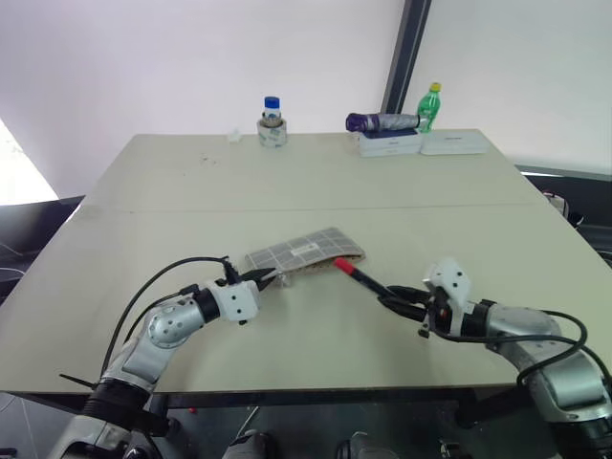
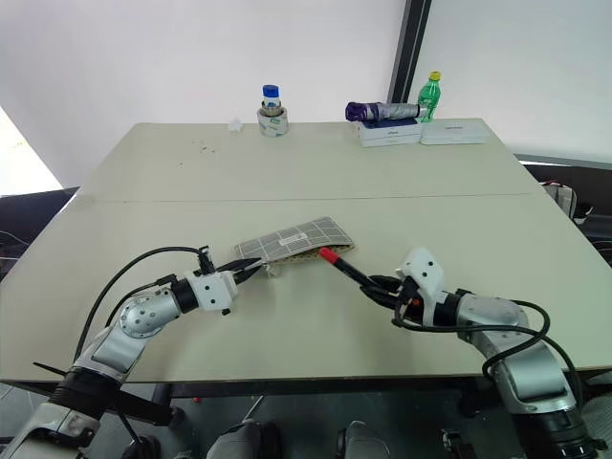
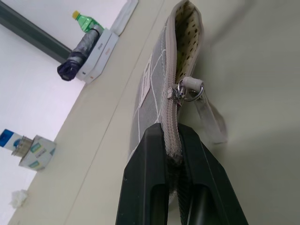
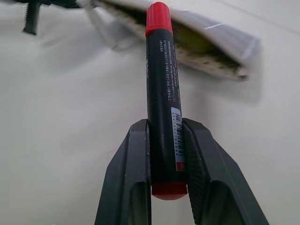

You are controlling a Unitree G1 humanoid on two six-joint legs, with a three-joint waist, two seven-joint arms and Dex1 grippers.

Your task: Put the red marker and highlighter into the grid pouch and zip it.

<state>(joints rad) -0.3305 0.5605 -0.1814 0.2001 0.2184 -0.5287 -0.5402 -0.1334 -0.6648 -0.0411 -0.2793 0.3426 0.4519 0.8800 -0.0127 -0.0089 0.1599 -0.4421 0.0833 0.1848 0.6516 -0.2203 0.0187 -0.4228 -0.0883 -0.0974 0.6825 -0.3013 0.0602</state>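
My right gripper has the red marker. It will let go of it on the cream dotted lining (image 1: 321,266) (image 4: 184,47) beside the yellow-green highlighter inside the pouch.
The grid pouch (image 1: 304,251) lies flat at the table's middle, and its long zipper side gapes to show a cream dotted lining (image 3: 190,28). My left gripper (image 1: 260,277) is shut on the pouch's near-left end, right on the zipper, just short of the metal pull (image 3: 190,89). My right gripper (image 1: 390,295) is shut on the red marker (image 4: 161,84), whose red cap (image 1: 341,265) points at the pouch's open mouth. Inside that mouth sits a yellow-green patch (image 4: 192,43); I cannot tell whether it is the highlighter.
At the table's far edge stand a tape roll with a blue-capped jar (image 1: 273,126), two white boxes (image 1: 421,143) with a rolled purple umbrella (image 1: 381,121) on them, and a green bottle (image 1: 432,103). The table's front edge runs close under both arms.
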